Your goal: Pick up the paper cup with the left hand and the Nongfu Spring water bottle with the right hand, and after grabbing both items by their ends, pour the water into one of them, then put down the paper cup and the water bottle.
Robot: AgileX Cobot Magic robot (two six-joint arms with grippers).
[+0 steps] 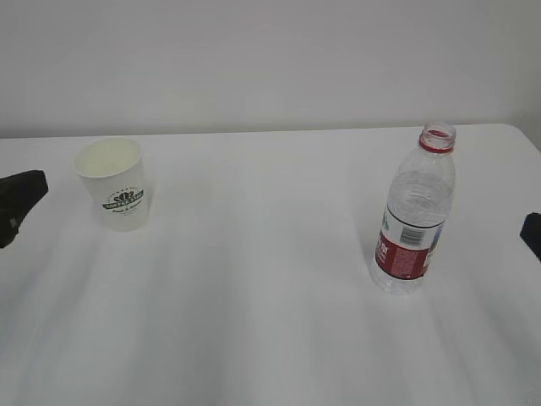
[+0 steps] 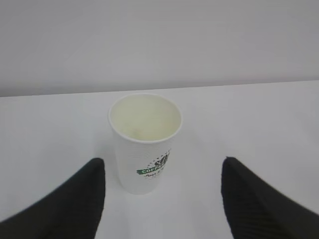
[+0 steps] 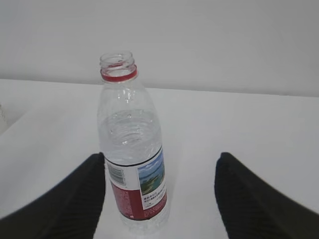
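The Nongfu Spring water bottle is next for my right gripper. It should go there and close around the bottle's red and white label point(image 1: 410, 240) point(image 3: 137, 183), under its clear upper part.
The paper cup point(image 1: 114, 182) stands upright on the white table at the left, white with a dark green logo, and looks empty inside point(image 2: 144, 142). My left gripper point(image 2: 162, 199) is open, its black fingers point(image 2: 75, 204) spread wide just short of the cup; only its tip point(image 1: 19, 203) shows at the exterior view's left edge. The Nongfu Spring water bottle point(image 1: 414, 211) stands upright at the right, uncapped, with clear water in it point(image 3: 132, 149). My right gripper point(image 3: 159, 199) is open, the bottle close to its left finger point(image 3: 75, 204); a tip point(image 1: 532, 233) shows at the right edge.
The white table point(image 1: 270, 279) runs back to a plain pale wall. Its far right corner point(image 1: 520, 131) shows in the exterior view. Cup and bottle stand far apart, with bare tabletop between them.
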